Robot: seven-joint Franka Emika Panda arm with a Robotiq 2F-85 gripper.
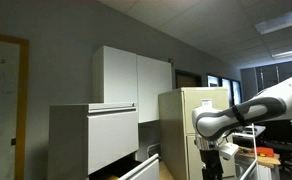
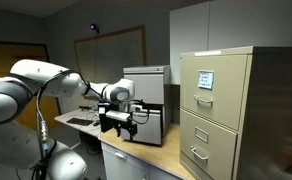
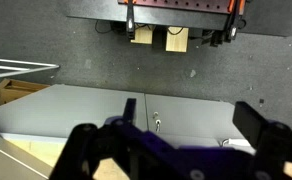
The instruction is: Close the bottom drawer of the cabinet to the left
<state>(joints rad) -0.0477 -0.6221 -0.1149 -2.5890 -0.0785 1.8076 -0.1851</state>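
Note:
Next, my gripper will go to the bottom drawer's front top edge point(image 1: 156, 156), at the drawer's end near the beige filing cabinet, and close there.
The grey cabinet point(image 1: 91, 140) stands at the left under white wall cupboards. It also shows in an exterior view point(image 2: 148, 95) behind the arm. The bottom drawer point(image 1: 138, 168) juts out from its base, pulled open. My gripper point(image 1: 214, 165) hangs on the arm well to the right of the drawer, in front of the beige filing cabinet, and touches nothing. In an exterior view the gripper point(image 2: 121, 124) hides the lower part of the grey cabinet. In the wrist view the gripper point(image 3: 191, 118) has its dark fingers wide apart with nothing between them. It faces pale flat panels with small handles.
A tall beige filing cabinet point(image 1: 191, 125) stands right of the grey cabinet and shows large in an exterior view point(image 2: 218, 110). White wall cupboards point(image 1: 136, 75) hang above. A whiteboard point(image 2: 111, 55) is on the far wall. A counter point(image 2: 136, 150) runs below the arm.

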